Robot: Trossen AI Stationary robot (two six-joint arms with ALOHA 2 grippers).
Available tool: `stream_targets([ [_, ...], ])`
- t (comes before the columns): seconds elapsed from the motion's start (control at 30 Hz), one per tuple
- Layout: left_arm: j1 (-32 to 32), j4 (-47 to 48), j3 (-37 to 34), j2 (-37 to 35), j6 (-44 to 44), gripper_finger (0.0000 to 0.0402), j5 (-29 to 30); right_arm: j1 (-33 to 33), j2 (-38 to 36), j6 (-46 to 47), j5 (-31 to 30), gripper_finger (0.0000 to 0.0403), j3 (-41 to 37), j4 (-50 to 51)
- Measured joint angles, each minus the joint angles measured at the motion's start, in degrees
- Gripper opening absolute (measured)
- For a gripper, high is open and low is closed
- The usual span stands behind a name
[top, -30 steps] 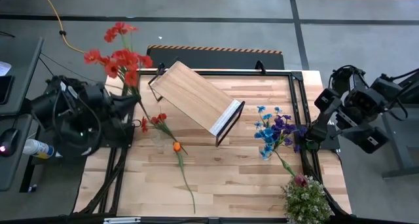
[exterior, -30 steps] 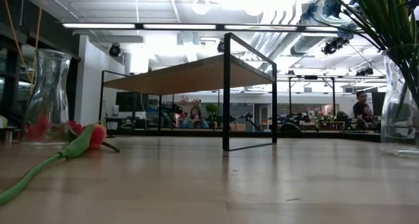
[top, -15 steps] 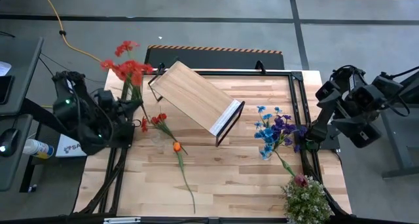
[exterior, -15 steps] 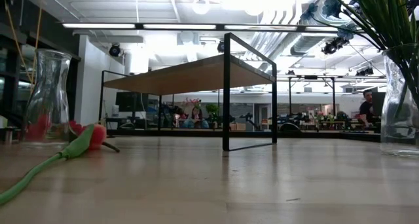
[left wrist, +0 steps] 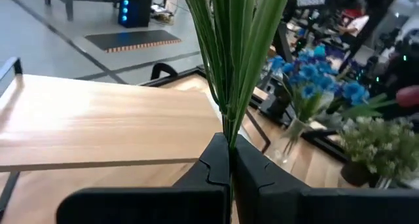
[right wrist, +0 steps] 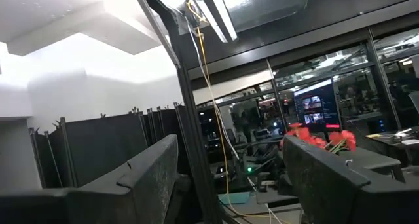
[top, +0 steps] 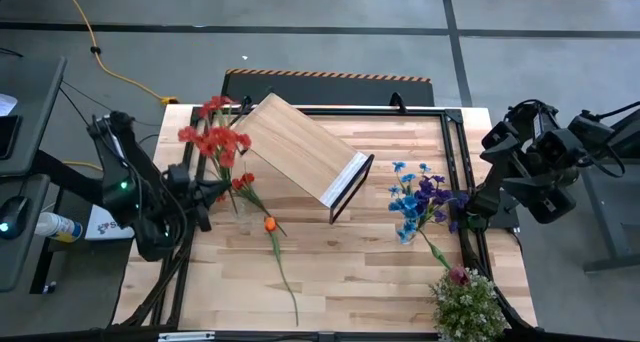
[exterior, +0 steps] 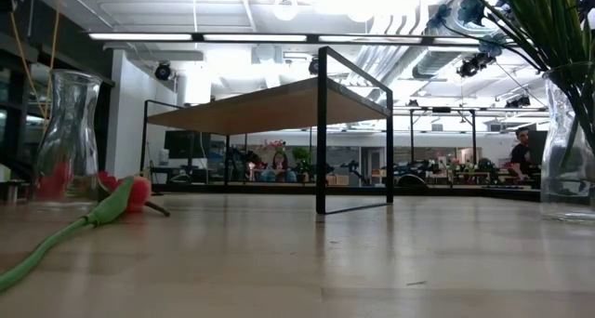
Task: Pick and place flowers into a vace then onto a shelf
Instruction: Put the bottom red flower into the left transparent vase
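I should set the red spray, now held at the table's edge, with my left gripper inside the empty clear vase (top: 242, 213) near the orange tulip.
My left gripper (top: 212, 186) is shut on a red spray (top: 215, 137) at the table's left edge, its blooms over the shelf's far-left corner. The shelf (top: 300, 147), a light wood board on black legs, stands slantwise at the far middle. An empty clear vase (top: 240, 210) stands beside my left gripper, with a smaller red spray (top: 240, 182) next to it. The orange tulip (top: 270, 223) lies flat on the table, its stem toward the near edge. Blue and purple blooms (top: 415, 202) stand in a second vase (exterior: 567, 151). My right gripper (right wrist: 229, 185) is open, raised off the table's right edge. My left gripper pinches the red spray's bundled green stems (left wrist: 229, 122) between its two fingers (left wrist: 213, 165). The fingers come about level from the table's left side and lie across the stems. The spray stands up out of the fingers, clear of the table; its lower end is hidden by the gripper.
A dark pink rose (top: 458, 275) and a bushy green plant (top: 468, 307) sit at the near right corner. A black frame (top: 455, 162) runs along the table's edges. Bare wood lies between the tulip and the blue flowers. People show in the room beyond the table (exterior: 521, 151).
My left gripper, still shut on the red spray, has come down and toward the table's right. The blooms have moved from beyond the far-left corner to over the table beside the shelf. My right gripper has rolled a little in place.
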State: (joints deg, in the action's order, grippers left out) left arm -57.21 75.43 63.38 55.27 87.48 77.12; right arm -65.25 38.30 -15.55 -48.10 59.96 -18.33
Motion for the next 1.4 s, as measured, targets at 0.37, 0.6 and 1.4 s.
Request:
stream_targets([
  [0.37, -2.5, 6.4, -0.3, 3.7, 4.2, 0.0032, -0.2, 0.0, 0.0, -0.4, 0.0, 0.0265, 0.0, 0.0],
  [0.6, -2.5, 8.2, -3.0, 3.8, 7.0, 0.0032, 0.4, 0.0, 1.0, -0.6, 0.0, 0.0265, 0.0, 0.0],
  [1.4, -2.5, 6.1, -19.1, 1.8, 22.4, 0.0032, -0.2, 0.0, 1.6, -1.5, -2.3, 0.0265, 0.0, -0.8],
])
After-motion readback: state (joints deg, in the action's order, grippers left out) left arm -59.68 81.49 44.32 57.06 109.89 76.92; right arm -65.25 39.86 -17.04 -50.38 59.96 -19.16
